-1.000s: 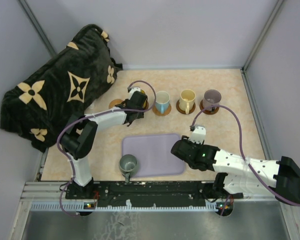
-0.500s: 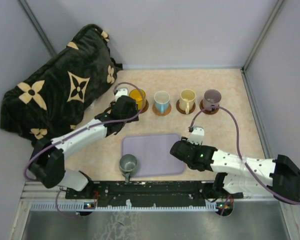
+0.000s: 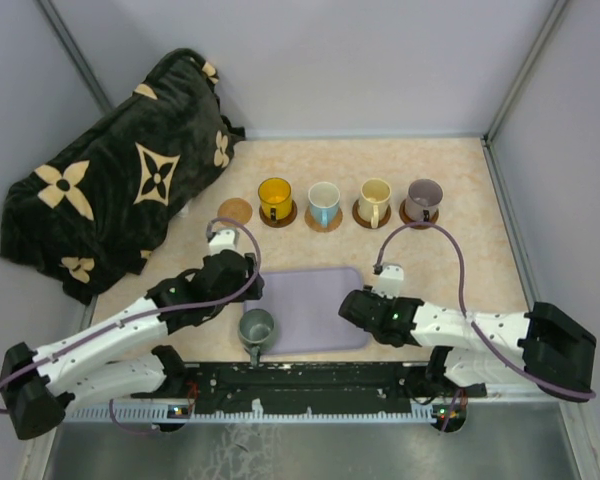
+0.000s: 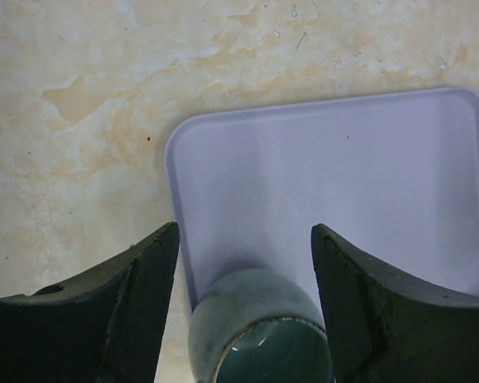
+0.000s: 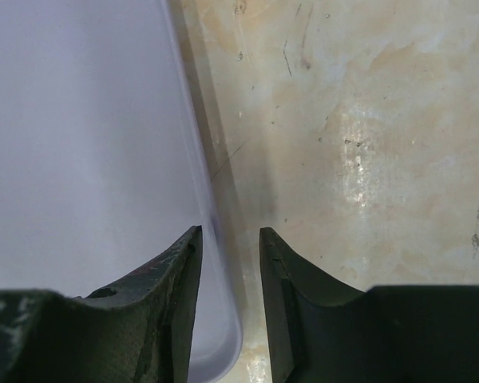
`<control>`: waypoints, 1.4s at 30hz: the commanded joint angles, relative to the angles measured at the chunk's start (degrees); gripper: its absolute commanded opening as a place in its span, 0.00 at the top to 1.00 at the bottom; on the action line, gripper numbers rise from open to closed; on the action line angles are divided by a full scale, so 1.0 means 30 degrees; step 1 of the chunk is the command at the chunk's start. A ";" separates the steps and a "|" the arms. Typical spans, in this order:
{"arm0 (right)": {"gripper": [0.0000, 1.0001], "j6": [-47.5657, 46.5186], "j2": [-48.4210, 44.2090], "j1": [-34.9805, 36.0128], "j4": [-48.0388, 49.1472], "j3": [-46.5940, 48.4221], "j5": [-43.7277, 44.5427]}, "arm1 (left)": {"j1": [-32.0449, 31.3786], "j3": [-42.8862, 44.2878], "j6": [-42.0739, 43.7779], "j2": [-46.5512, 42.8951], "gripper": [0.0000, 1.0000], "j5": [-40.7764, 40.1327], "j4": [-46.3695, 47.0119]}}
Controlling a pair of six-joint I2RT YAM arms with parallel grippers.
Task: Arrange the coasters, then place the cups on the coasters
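Observation:
The grey-green cup's near-side handle (image 3: 255, 355) is my left gripper's next place to close.
A grey-green cup (image 3: 256, 328) stands at the near left corner of the lavender tray (image 3: 315, 300). My left gripper (image 3: 248, 292) hovers over it, open, and in the left wrist view the cup (image 4: 259, 327) sits low between the fingers, untouched by either. Across the back, the yellow cup (image 3: 275, 196), the white cup with a blue handle (image 3: 324, 203), the cream cup (image 3: 375, 198) and the purple-grey cup (image 3: 423, 197) each stand on a coaster. One tan coaster (image 3: 236, 210) lies bare at the left end. My right gripper (image 5: 230, 231) straddles the tray's right rim (image 5: 211, 239), its jaws narrowly apart.
A black plush blanket with tan flowers (image 3: 120, 180) is heaped at the back left, overhanging the table edge. Grey walls enclose the back and both sides. The arms' base rail (image 3: 310, 385) runs along the near edge.
My left gripper let go of the yellow cup on its coaster and drew back toward the near side, over the grey-green cup. My right gripper's jaws narrowed at the tray's right rim.

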 commanded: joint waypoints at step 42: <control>1.00 0.1583 0.0734 0.0977 -0.1975 0.0968 -0.1613 | -0.3139 0.1787 -0.1619 -0.2376 0.29 0.8016 -1.0154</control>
